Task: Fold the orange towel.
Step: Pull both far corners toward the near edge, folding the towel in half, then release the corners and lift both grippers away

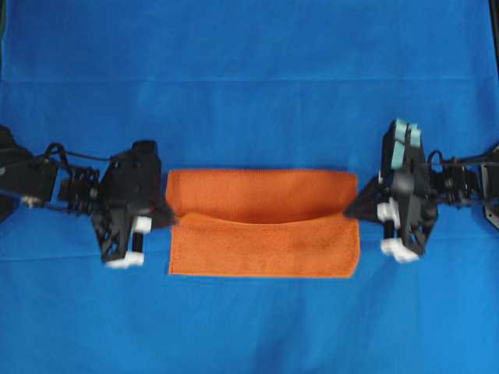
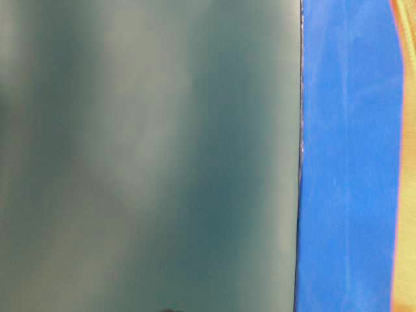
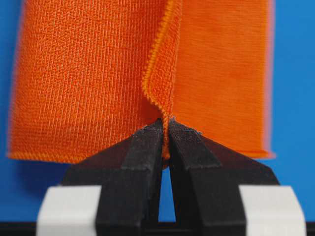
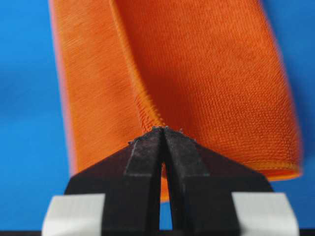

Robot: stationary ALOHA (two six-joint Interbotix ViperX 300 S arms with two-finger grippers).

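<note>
I need to release the hem corner with my right gripper on the orange towel's near corner [image 1: 351, 271], at that gripper's end.
The orange towel [image 1: 263, 224] lies spread across the middle of the blue cloth, with its far part doubled over toward the front and the free hem sagging in a curve between the two arms. My left gripper [image 1: 172, 217] is shut on the towel's left hem corner; in the left wrist view the black fingertips [image 3: 147, 142] pinch the orange towel [image 3: 83, 78] edge. At the right end, my right gripper [image 1: 348, 210] is shut on the other hem corner. The right wrist view shows the orange towel [image 4: 206, 73] hem clamped at that gripper [image 4: 165, 132].
The blue cloth [image 1: 249, 70] covers the whole table under both arms. In the table-level view a dark grey-green blurred surface [image 2: 149, 156] fills most of the frame, leaving only a strip of blue cloth [image 2: 344, 162] at the right.
</note>
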